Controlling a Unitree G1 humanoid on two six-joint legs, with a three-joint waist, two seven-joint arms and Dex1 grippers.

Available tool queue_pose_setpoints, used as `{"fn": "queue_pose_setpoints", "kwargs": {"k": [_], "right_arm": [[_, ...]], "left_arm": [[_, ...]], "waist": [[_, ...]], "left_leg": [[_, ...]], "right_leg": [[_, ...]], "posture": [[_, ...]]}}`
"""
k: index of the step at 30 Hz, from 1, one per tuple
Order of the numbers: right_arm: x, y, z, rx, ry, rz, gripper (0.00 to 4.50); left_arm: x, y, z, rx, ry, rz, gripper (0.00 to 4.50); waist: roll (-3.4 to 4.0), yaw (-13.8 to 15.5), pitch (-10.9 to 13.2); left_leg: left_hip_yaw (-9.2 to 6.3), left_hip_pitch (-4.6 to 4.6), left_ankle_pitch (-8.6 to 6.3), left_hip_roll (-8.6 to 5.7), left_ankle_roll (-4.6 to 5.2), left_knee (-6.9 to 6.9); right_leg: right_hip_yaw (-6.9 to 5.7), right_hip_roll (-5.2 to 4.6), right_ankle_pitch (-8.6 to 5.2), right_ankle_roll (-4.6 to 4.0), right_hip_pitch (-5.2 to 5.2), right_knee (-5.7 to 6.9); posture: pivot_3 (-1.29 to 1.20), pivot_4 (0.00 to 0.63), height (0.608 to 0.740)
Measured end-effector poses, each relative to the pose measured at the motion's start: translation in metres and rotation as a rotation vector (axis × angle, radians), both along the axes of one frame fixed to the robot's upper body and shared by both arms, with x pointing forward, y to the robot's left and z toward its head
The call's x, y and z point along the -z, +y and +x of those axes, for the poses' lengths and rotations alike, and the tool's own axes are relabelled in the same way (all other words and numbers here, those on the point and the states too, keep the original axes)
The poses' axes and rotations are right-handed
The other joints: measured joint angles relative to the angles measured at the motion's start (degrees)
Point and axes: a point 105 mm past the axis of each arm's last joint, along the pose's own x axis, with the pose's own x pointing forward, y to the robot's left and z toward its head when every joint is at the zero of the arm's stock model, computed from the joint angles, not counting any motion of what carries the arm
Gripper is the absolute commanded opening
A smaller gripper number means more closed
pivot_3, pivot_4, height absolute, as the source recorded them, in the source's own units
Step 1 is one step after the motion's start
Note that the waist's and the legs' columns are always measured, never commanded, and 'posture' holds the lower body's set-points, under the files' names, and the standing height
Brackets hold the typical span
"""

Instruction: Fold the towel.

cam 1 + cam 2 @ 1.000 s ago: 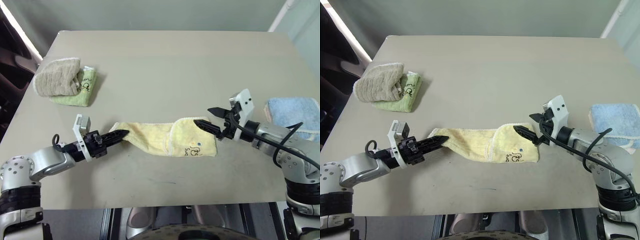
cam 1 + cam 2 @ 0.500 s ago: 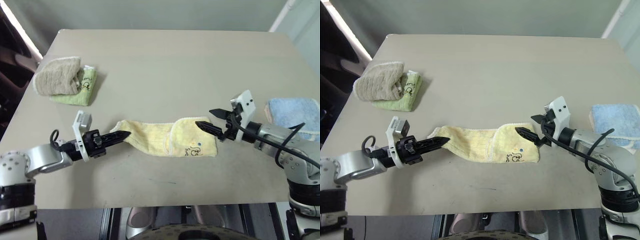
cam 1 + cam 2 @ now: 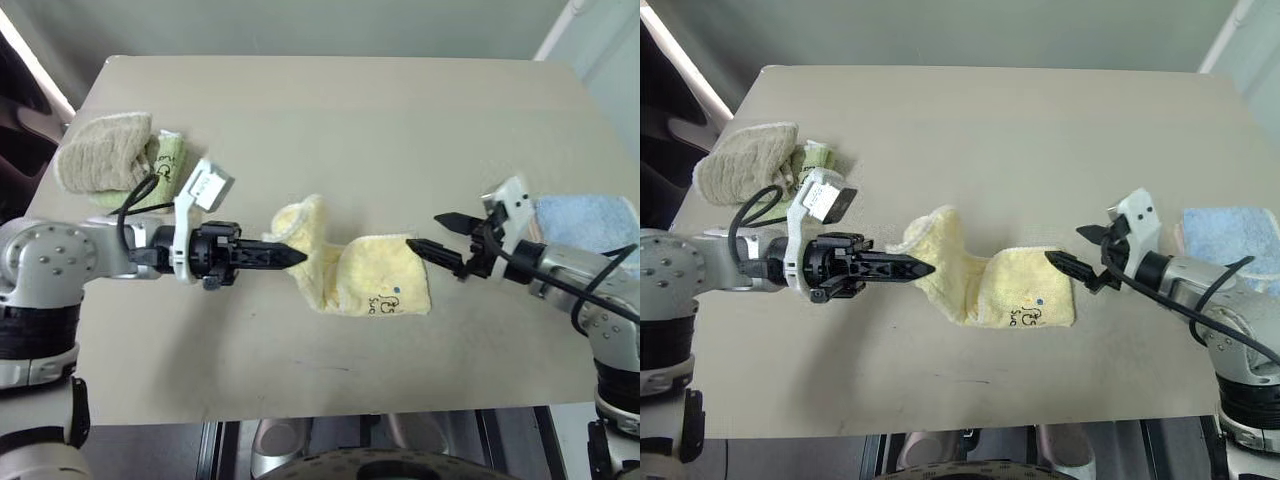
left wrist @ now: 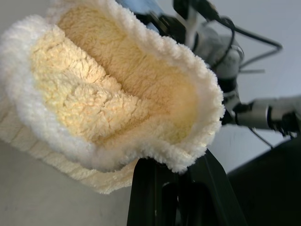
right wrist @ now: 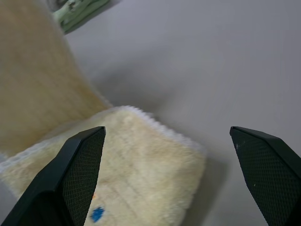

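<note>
The robot's left gripper will release the towel's raised end on top of the folded end with the dark lettering [image 3: 383, 279]. The raised end is now bunched upward off the table.
The pale yellow towel [image 3: 375, 280] lies in a narrow strip across the middle of the table, its right end folded over with dark lettering and a blue dot on top. Its left end [image 3: 303, 222] is raised off the table and bunched upward, with my left gripper [image 3: 297, 256] shut on it; in the left wrist view the fluffy cloth [image 4: 117, 89] curls right over the fingers. My right gripper [image 3: 428, 232] stands open just beyond the towel's right edge, one fingertip above the folded corner [image 5: 141, 165], with nothing between its fingers.
A beige-brown towel [image 3: 100, 152] rests on a light green one [image 3: 168, 158] at the table's left side. A light blue folded towel [image 3: 590, 222] lies by the right edge. The table [image 3: 340, 120] stretches bare behind the yellow towel.
My left gripper has lifted the towel's left end up and carried it rightward, rolling its wrist, so the strip is shorter and bunched. The right gripper has shifted slightly right and stays open.
</note>
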Motion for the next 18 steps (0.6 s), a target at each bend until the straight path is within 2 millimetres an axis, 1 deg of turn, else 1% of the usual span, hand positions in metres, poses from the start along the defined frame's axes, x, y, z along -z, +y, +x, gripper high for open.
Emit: {"fn": "queue_pose_setpoints", "kwargs": {"k": [3, 6, 10, 13, 18], "right_arm": [[-0.001, -0.010, 0.000, 0.038, -0.003, -0.012, 4.50], [-0.002, -0.017, 0.001, 0.072, -0.006, -0.014, 4.50], [-0.003, -0.026, -0.001, 0.121, -0.011, -0.020, 4.50], [-0.006, -0.030, -0.003, 0.148, -0.023, -0.022, 4.50], [-0.004, -0.037, -0.013, 0.196, -0.016, -0.037, 4.50]], "left_arm": [[0.005, -0.011, 0.000, 0.101, -0.026, 0.024, 0.03], [0.004, -0.022, 0.004, 0.185, -0.058, 0.010, 0.03], [0.011, -0.048, 0.012, 0.291, -0.097, -0.005, 0.03], [0.025, -0.073, 0.017, 0.359, -0.095, -0.011, 0.03], [0.054, -0.093, 0.022, 0.391, -0.084, 0.047, 0.03]], "waist": [[0.00, 0.05, 0.00], [0.00, 0.22, 0.00], [0.00, 0.50, 0.00], [0.01, 0.70, 0.00], [0.01, 0.62, 0.01]], "left_leg": [[0.00, -0.01, -0.05, 0.02, 0.08, 0.02], [0.00, -0.03, -0.10, 0.05, 0.18, 0.05], [0.00, -0.03, -0.29, 0.11, 0.51, 0.16], [0.04, -0.04, -0.36, 0.11, 0.69, 0.27], [0.09, -0.03, -0.33, 0.16, 0.67, 0.33]], "right_leg": [[0.01, -0.01, -0.01, 0.05, 0.01, -0.02], [0.02, -0.02, 0.00, 0.08, 0.03, -0.02], [0.04, -0.07, 0.24, 0.50, 0.13, -0.04], [0.04, -0.11, 0.30, 0.62, 0.17, -0.06], [0.04, -0.09, 0.24, 0.73, 0.20, -0.05]], "posture": [[0.00, 0.150, 0.733], [0.00, 0.150, 0.733], [0.00, 0.150, 0.733], [0.00, 0.150, 0.733], [0.00, 0.150, 0.733]]}}
